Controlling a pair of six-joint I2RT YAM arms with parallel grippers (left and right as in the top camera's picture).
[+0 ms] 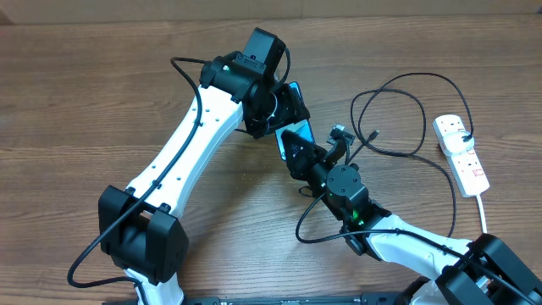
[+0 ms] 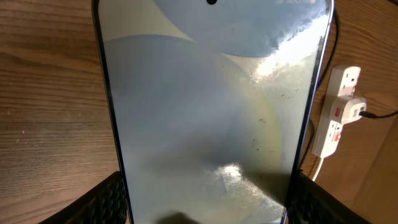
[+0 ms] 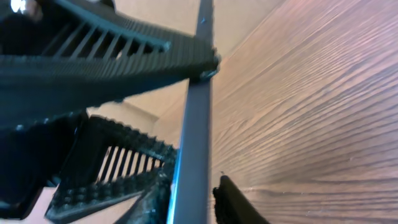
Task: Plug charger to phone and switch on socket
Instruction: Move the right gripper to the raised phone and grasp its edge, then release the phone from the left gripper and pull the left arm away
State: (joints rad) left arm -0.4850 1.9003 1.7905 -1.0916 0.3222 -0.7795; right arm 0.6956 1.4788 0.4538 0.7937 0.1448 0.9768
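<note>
The phone's long edges are spanned by my left gripper, so my right gripper needs to hold the phone's lower end while my left gripper takes the phone's far end (image 1: 294, 87) by its flat front and back.
The phone (image 1: 284, 138) is held up off the table in the middle, mostly hidden by both grippers. My left gripper (image 1: 284, 108) is shut on its two long edges; in the left wrist view the screen (image 2: 211, 106) fills the frame between the fingers (image 2: 208, 202). My right gripper (image 1: 296, 154) straddles the phone's lower end. In the right wrist view the phone is edge-on (image 3: 194, 124) between my jaws (image 3: 186, 190), with a thin gap at the right finger. The charger plug tip (image 1: 373, 135) lies free on the table. The socket (image 1: 461, 152) lies at the right (image 2: 339, 118).
The charger's black cable loops across the table between the right arm and the socket and ends in an adapter on the strip (image 2: 356, 111). The thick white cord (image 1: 484, 212) runs toward the front edge. The left gripper's ribbed fingers (image 3: 112, 62) crowd the right wrist view.
</note>
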